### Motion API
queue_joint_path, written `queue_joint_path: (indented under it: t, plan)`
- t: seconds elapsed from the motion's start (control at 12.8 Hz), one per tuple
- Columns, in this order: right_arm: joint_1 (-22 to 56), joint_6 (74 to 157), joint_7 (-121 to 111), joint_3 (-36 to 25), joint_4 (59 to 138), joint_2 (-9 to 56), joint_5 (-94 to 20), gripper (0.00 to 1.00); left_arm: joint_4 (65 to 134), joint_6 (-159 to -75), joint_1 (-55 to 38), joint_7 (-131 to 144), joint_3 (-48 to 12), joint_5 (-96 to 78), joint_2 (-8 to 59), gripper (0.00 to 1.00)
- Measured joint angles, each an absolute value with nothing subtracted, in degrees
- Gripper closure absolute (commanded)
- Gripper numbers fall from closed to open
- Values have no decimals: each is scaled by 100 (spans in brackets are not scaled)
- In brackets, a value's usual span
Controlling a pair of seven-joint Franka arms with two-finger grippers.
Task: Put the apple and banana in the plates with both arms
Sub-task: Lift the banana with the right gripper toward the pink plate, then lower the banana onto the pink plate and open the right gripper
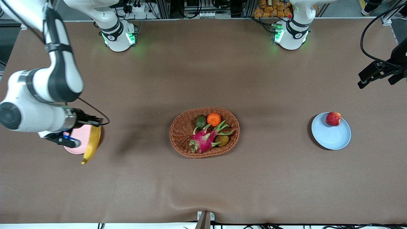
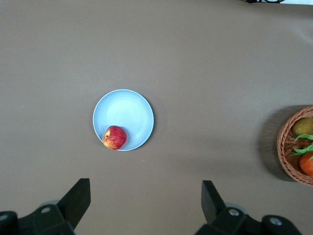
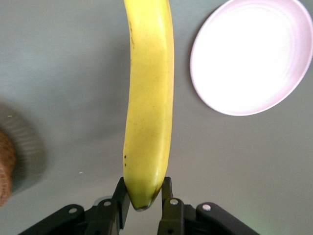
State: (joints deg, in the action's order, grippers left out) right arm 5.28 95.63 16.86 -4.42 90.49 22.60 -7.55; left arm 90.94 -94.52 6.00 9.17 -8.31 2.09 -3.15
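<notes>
Next, my right gripper lets go of the banana on the pale pink plate's half nearer the wicker basket [image 1: 90, 134] [image 3: 225, 58].
The banana [image 1: 92, 143] is held by one end in my right gripper [image 1: 95, 124], which is shut on it in the air by the rim of the pale pink plate [image 1: 76, 146], on the plate's basket side. In the right wrist view the banana [image 3: 149, 98] runs out from the gripper [image 3: 143, 198], with the pink plate [image 3: 252, 54] bare beside it. The apple [image 1: 333, 118] sits in the light blue plate [image 1: 332, 138], near its rim. My left gripper [image 1: 376, 79] is open and empty, high over the left arm's end of the table. The left wrist view shows the apple [image 2: 114, 137], the blue plate [image 2: 128, 110] and the gripper [image 2: 145, 200].
An oval wicker basket [image 1: 181, 130] stands mid-table, holding a pink dragon fruit [image 1: 203, 141], an orange fruit [image 1: 214, 119] and dark green fruits. The basket's edge shows in the left wrist view [image 2: 286, 152]. Brown tabletop lies between the basket and each plate.
</notes>
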Motion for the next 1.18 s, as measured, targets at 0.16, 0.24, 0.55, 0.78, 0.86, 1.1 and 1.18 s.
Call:
queue_joint_path:
  t: [0.16, 0.24, 0.55, 0.78, 0.86, 1.1, 1.18]
  plan:
    - [167, 9569, 1212, -443, 9217, 2262, -719, 100, 9103, -9451, 596, 915, -842, 209, -315, 0]
    - [43, 9573, 1055, -441, 9292, 2276, -661, 100, 9109, -9451, 593, 915, -845, 209, -315, 0]
    - [-316, 9890, 266, -438, 9425, 2502, -415, 100, 9141, -9451, 589, 914, -850, 209, -314, 0]
    - [-499, 9986, -73, -438, 9429, 2772, -412, 100, 9152, -9451, 589, 914, -852, 209, -311, 0]
    - [-503, 9998, -89, -435, 9429, 2843, -412, 66, 9153, -9451, 589, 914, -853, 209, -310, 0]
    - [-506, 10017, -91, -421, 9429, 2943, -411, 0, 9154, -9451, 589, 908, -854, 209, -310, 0]
    - [-520, 10018, -91, -423, 9426, 2942, -411, 0, 9154, -9451, 590, 890, -854, 209, -310, 0]
